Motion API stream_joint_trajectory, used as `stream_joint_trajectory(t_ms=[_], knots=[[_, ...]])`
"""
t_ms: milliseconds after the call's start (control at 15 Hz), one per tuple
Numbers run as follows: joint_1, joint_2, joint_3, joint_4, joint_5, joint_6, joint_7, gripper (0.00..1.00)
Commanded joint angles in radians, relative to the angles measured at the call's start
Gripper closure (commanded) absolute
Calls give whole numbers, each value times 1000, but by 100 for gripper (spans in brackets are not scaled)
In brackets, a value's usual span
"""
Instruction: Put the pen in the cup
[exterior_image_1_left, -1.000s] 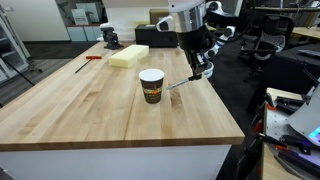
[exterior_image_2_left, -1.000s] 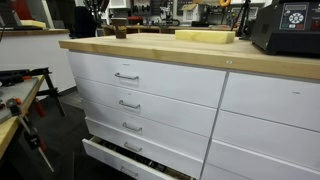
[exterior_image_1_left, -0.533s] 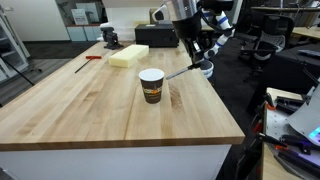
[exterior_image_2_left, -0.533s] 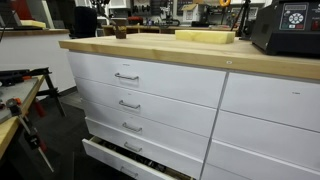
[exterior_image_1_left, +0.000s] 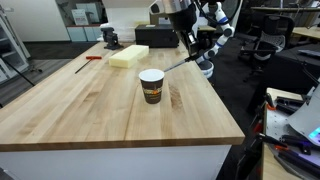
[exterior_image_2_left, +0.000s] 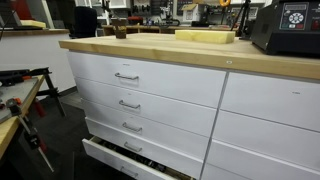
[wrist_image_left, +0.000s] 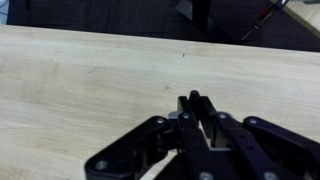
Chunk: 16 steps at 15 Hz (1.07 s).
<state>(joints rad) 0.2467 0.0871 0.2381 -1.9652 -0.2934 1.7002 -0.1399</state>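
I need to carry the thin dark pen over to the paper cup (exterior_image_1_left: 149, 77) before I open my gripper, so that it rests inside the cup, leaning against the cup's white rim.
The paper cup (exterior_image_1_left: 151, 86), white on top with a dark brown band, stands upright near the middle of the wooden table (exterior_image_1_left: 90, 110). My gripper (exterior_image_1_left: 199, 55) is in the air to the right of the cup and above its rim. It is shut on the thin dark pen (exterior_image_1_left: 178, 66), which slants down and left toward the cup with its lower tip just right of the rim. In the wrist view the black fingers (wrist_image_left: 193, 103) are pressed together over bare wood; the pen is barely visible there and the cup is out of view.
A pale yellow block (exterior_image_1_left: 128, 56), a red slender tool (exterior_image_1_left: 92, 58) and a black box (exterior_image_1_left: 155, 35) lie at the table's far end. The block (exterior_image_2_left: 205, 36) also shows above the white drawers (exterior_image_2_left: 140, 100). The table's right edge lies just below the gripper.
My gripper has risen with the pen in it and shifted slightly toward the far side. The pen's lower tip has lifted from near the tabletop to about rim height. The cup has not moved.
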Motion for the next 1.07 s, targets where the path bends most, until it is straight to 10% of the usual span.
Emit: stream_joint_trajectory(t_ms=[0,1000], knots=[[2,27,-1,61,-14,-56,-5,96],[36,12,34,156,21,-177,6,96]])
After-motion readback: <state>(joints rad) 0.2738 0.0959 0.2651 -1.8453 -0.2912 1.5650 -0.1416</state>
